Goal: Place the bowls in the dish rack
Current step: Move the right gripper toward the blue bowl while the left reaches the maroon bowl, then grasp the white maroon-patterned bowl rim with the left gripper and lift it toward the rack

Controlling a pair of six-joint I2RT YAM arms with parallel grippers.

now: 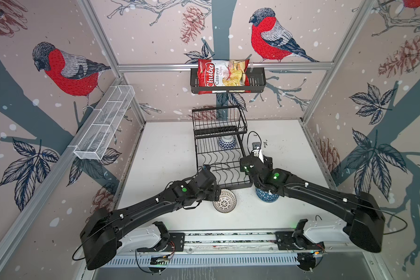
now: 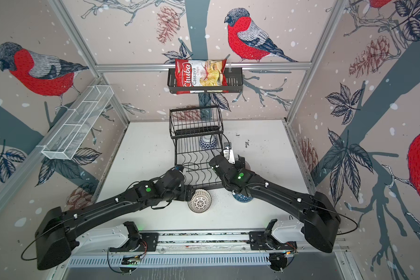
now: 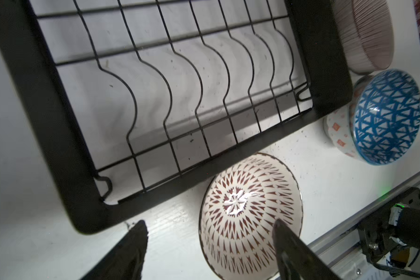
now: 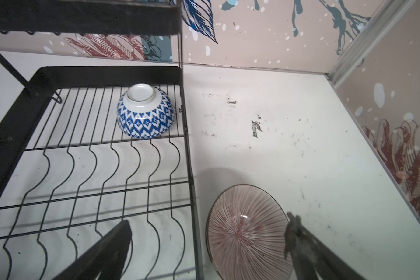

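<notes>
My left gripper will grip the patterned white bowl's rim [image 1: 213, 202] [image 3: 204, 245] on the side farthest from the blue-triangle bowl.
The black wire dish rack [image 1: 219, 132] [image 2: 196, 132] stands mid-table, with a blue-and-white bowl [image 4: 146, 114] [image 1: 226, 143] upside down on its lower tier. A white bowl with a red-brown pattern [image 3: 250, 213] [image 1: 224, 201] sits on the table at the rack's front edge. My left gripper [image 3: 209, 225] is open astride that bowl's rim, one finger [image 3: 284, 240] over the inside. My right gripper [image 4: 207, 223] is open beside the rack, over a mauve striped bowl [image 4: 245, 232] [image 3: 369, 31]. A blue-triangle bowl [image 3: 386, 116] [image 1: 264, 196] rests in an orange-patterned bowl [image 3: 337, 135].
A black basket holding a chip bag [image 1: 228, 83] hangs on the back wall. A white mesh trough [image 1: 104, 123] is fixed to the left wall. The metal rail [image 1: 228, 238] carrying both arm bases runs along the table's front edge.
</notes>
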